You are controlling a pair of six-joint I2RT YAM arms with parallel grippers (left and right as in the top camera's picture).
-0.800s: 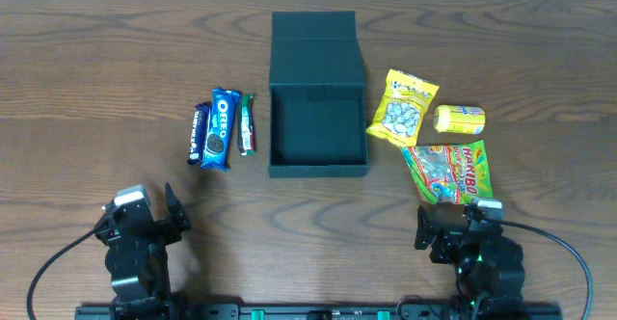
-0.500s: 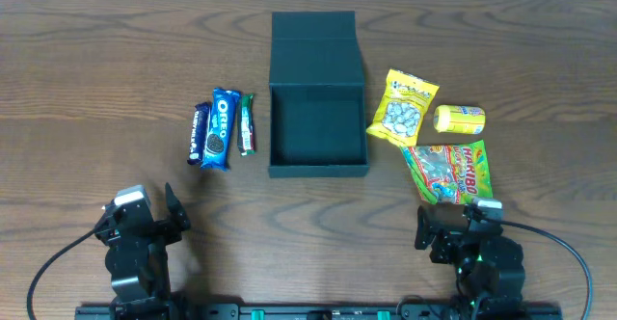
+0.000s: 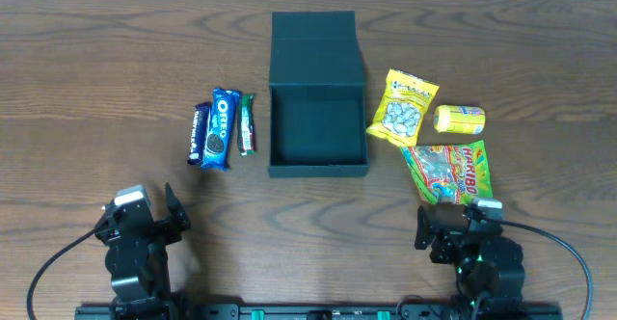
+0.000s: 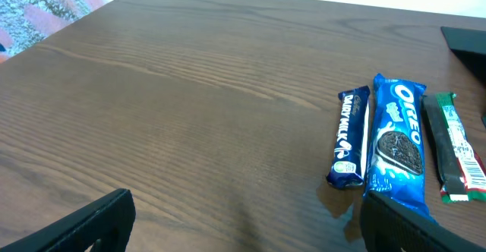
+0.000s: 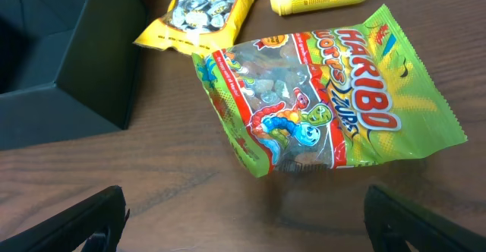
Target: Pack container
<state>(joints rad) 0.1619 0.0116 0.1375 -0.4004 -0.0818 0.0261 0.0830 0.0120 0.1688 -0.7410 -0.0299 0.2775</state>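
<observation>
The Haribo bag's middle (image 3: 455, 173) (image 5: 332, 85), between the bag's clear window and red Haribo lettering, is next for my right gripper, which should go there and close on it.
The dark teal container (image 3: 318, 127) stands open at the table's middle, its flap lid folded back toward the far side; its near corner shows in the right wrist view (image 5: 68, 92). Left of it lie a Dairy Milk bar (image 3: 198, 135), an Oreo packet (image 3: 221, 129) and a green bar (image 3: 247, 125), also seen in the left wrist view (image 4: 395, 142). Right of it lie a yellow snack bag (image 3: 403, 108), a small yellow can (image 3: 459, 119) and a Haribo bag (image 3: 449, 171). My left gripper (image 4: 243, 222) and right gripper (image 5: 243, 214) are open and empty, near the front edge.
The table's far edge meets a white surface at the top of the overhead view. Cables run from both grippers outward to the sides. Bare wood lies between the grippers and the snacks.
</observation>
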